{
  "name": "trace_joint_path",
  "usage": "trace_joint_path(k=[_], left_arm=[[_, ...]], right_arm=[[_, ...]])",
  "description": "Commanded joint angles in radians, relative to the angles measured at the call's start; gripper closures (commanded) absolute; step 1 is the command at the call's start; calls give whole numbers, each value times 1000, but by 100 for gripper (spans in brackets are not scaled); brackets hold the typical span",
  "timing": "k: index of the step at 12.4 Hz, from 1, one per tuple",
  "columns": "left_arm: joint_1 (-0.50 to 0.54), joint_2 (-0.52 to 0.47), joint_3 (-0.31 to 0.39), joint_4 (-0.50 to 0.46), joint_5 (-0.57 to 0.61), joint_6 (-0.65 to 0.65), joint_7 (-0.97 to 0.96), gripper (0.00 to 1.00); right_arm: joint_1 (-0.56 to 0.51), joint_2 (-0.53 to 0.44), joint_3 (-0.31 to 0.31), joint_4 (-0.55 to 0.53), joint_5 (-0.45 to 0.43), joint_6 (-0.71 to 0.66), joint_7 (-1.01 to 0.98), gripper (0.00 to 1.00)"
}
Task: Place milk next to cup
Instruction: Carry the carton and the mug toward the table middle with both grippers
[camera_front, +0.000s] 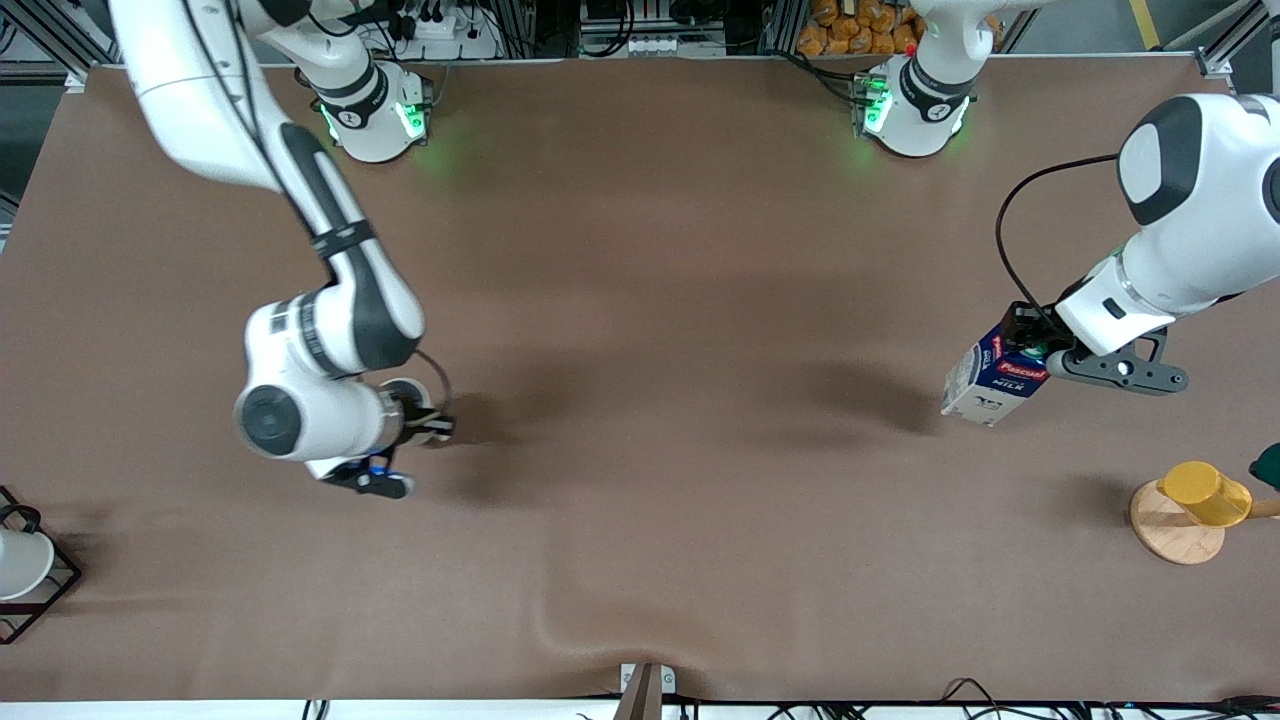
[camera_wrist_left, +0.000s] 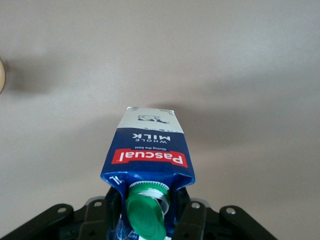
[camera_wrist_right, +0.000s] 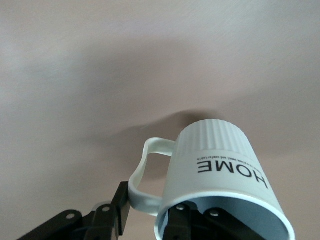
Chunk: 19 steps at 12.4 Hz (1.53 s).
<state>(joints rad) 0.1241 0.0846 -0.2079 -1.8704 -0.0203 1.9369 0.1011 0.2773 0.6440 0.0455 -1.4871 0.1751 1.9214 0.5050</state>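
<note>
My right gripper should release the cup on the bare middle of the brown table (camera_front: 615, 353), short of the milk.
My left gripper (camera_front: 1032, 347) is shut on the top of the milk (camera_front: 992, 383), a blue and white carton with a red band and green cap. It holds the carton tilted above the table near the left arm's end. In the left wrist view the milk (camera_wrist_left: 150, 147) hangs between the fingers (camera_wrist_left: 107, 212) of the gripper (camera_wrist_left: 149, 216). My right gripper (camera_front: 425, 422) is shut on the cup (camera_wrist_right: 220, 167), a cream-white mug lettered HOME. One finger (camera_wrist_right: 182, 222) is inside its rim and one is outside beside the handle. In the front view the cup (camera_front: 410, 393) is mostly hidden under the wrist.
A yellow cup (camera_front: 1205, 493) sits on a round wooden stand (camera_front: 1170, 530) at the left arm's end, with a dark green object (camera_front: 1268, 465) at the edge. A black wire rack (camera_front: 45, 590) with a white vessel stands at the right arm's end. The cloth has a wrinkle (camera_front: 600, 620).
</note>
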Motion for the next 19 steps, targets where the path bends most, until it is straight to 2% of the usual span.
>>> trace_joint_path(k=[1,3,5,7,11,13,19], left_arm=[[-3,1,-31,94,-12,-88,-95,55],[-6,3,-39,138,-17,-113,-153,55],[-4,4,-39,151,-17,-124,-170,55],[-7,4,-44,157,-18,-125,-204,55],[-17,11,-93,178,-18,-124,-348,55],[-20,11,-122,175,-20,-127,-385,55],[-147,56,-134,178,-18,-130,-601,55]], right_arm=[[112,5,-10,24,41,10,218,100],[176,22,-9,36,70,91,352,100],[226,29,-10,50,131,109,434,100],[233,39,-10,56,207,120,449,100],[324,92,-10,51,236,260,457,100],[359,103,-10,50,297,266,457,100],[379,101,-15,21,291,254,452,100]])
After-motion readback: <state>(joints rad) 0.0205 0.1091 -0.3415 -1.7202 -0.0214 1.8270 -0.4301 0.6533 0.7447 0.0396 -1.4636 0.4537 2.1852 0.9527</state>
